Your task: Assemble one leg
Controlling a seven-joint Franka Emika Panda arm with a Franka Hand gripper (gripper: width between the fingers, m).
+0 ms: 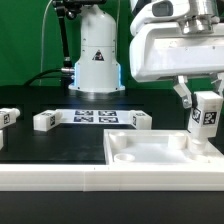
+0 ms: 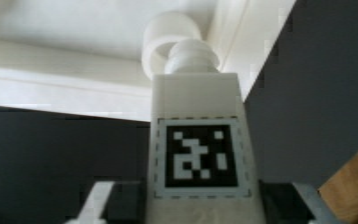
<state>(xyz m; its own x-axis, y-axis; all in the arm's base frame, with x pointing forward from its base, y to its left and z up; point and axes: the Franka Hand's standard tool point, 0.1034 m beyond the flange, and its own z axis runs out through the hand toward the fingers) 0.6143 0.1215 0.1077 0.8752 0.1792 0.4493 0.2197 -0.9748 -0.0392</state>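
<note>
My gripper needs to release the white leg upright in the white tray's near corner hollow (image 1: 199, 155) (image 2: 176, 42), below the leg's round peg.
My gripper (image 1: 203, 108) is shut on a white leg (image 1: 206, 118) with a black-and-white tag, held upright at the exterior view's right. The leg's lower end is held just above the near right corner of the large white tray-like piece (image 1: 150, 150). In the wrist view the leg (image 2: 199, 130) fills the middle, its tag facing the camera, its round peg end above the tray's corner recess (image 2: 172, 35). My fingers (image 2: 105, 200) press both sides of the leg. Other legs lie on the black table: two at the exterior view's left (image 1: 8, 117) (image 1: 44, 121) and one near the middle (image 1: 137, 120).
The marker board (image 1: 93, 117) lies flat behind the tray. The arm's white base (image 1: 97, 55) stands at the back. A white ledge (image 1: 60, 177) runs along the table's front edge.
</note>
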